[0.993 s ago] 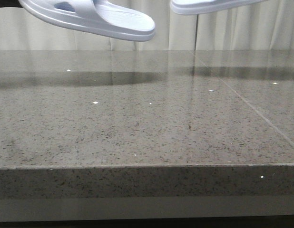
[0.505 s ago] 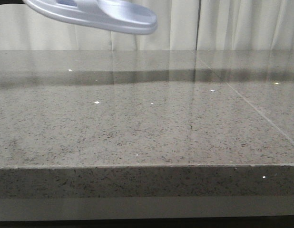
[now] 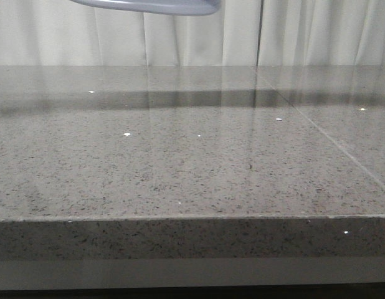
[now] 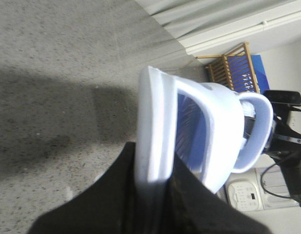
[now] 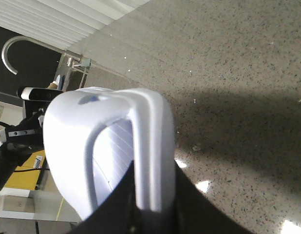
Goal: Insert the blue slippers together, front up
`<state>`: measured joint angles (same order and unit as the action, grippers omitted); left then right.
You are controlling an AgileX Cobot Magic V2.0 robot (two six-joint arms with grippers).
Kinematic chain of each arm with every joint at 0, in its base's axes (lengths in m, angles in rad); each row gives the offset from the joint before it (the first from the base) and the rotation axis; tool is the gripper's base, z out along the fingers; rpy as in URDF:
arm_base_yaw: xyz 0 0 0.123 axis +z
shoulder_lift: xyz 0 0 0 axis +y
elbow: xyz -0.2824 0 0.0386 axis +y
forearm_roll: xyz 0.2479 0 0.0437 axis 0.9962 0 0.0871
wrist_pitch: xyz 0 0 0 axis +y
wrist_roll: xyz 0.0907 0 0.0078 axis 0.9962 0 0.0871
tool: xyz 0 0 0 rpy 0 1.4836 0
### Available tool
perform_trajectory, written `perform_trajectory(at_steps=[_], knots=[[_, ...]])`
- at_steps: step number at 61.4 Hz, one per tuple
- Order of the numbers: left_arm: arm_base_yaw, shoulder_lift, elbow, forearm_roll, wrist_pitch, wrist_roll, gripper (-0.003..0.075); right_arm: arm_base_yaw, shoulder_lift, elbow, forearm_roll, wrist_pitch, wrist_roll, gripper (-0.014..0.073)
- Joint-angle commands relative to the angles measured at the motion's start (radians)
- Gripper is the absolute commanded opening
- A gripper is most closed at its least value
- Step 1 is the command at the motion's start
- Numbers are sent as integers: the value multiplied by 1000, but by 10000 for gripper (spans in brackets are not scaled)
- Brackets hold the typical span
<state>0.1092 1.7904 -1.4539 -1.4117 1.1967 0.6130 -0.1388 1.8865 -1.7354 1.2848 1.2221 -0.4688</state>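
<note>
I need to use my right gripper to release its slipper, now held in the air over the table, tucked into the end of the slipper point(image 3: 240, 5) in my left gripper.
Each gripper holds one pale lavender-blue slipper in the air over the stone table. My left gripper point(image 4: 149, 195) is shut on the thick sole of one slipper point(image 4: 189, 126), seen edge-on with its strap and open toe away from the fingers. My right gripper point(image 5: 153, 204) is shut on the sole of the other slipper point(image 5: 111, 146). In the front view only the underside of one slipper point(image 3: 152, 6) shows at the top edge, left of centre. The other slipper and my right gripper are out of that view, and only a dark bit of my left gripper shows at the top left corner.
The grey speckled stone table point(image 3: 192, 162) fills the front view, its front edge point(image 3: 192, 218) near the bottom. White curtains point(image 3: 304, 31) hang behind it. A wooden rack point(image 4: 233, 66) and the robot's stand show past the table in the left wrist view.
Both slippers have risen. The left one is now almost out of the top of the front view and has shifted right. The right one left that view about half a second ago.
</note>
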Motion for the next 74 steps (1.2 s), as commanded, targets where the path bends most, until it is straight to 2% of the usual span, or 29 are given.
perform_trajectory(at_steps=[1, 27, 57, 74], knots=[[-20, -54, -30, -104, 92, -10, -19, -1, -44, -31, 105, 16, -20, -60], [-57, -54, -30, -138, 92, -12, -19, 29, -37, -31, 130, 19, -24, -60], [-98, -54, -30, -208, 92, -12, -19, 108, -18, -31, 234, 11, -51, -60], [-116, -54, -30, -242, 92, -12, -19, 162, 21, -31, 252, 11, -65, -60]])
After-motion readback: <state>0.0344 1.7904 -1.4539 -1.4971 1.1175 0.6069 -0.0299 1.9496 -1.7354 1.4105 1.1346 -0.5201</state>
